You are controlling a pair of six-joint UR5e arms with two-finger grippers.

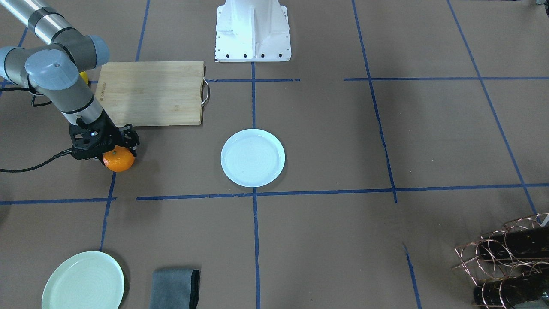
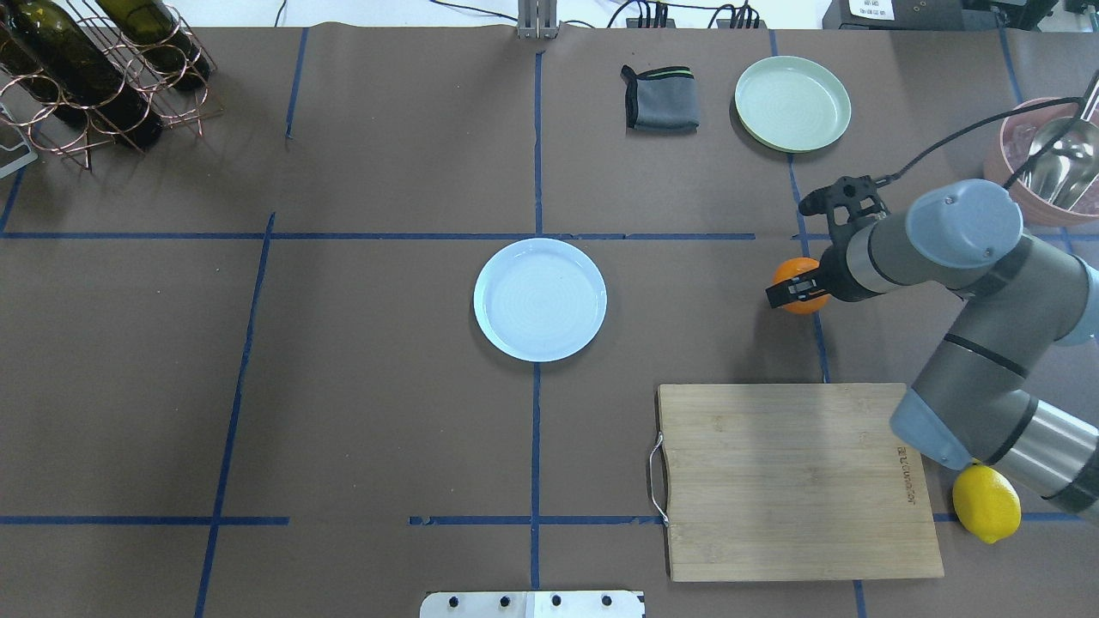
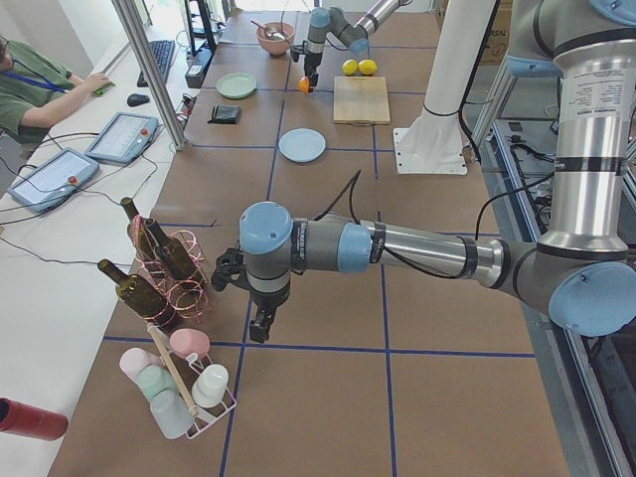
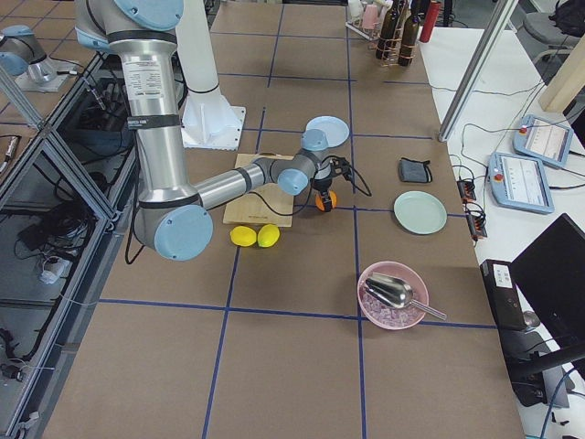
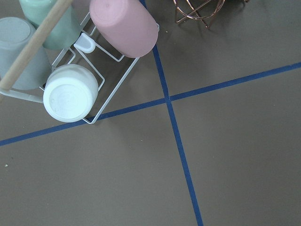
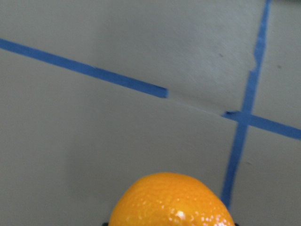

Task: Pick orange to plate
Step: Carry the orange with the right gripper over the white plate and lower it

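Next, I let go of the orange with my right gripper on the middle of the pale bluish-white plate (image 1: 254, 158) at the center of the table.
The orange (image 1: 119, 161) (image 2: 794, 269) (image 6: 171, 202) is held just above the table at the table's right side, just beyond the cutting board. My right gripper (image 1: 112, 150) (image 2: 794, 292) reaches down over it, its black fingers on either side, shut on the orange. In the right wrist view the fruit fills the bottom centre. The pale bluish-white plate (image 1: 253, 158) (image 2: 540, 299) lies bare at the table's centre, well to the left of the orange. My left gripper (image 3: 260, 328) hangs over the table's far left end near the cup rack; I cannot tell whether it is open or shut.
A wooden cutting board (image 2: 794, 481) lies near the robot, two yellow lemons (image 2: 987, 502) beside it. Farther back are a mint-green plate (image 2: 792, 103), a grey cloth (image 2: 659, 99) and a pink bowl with a scoop (image 2: 1047, 163). A bottle rack (image 2: 94, 69) and cup rack (image 5: 70, 70) stand left.
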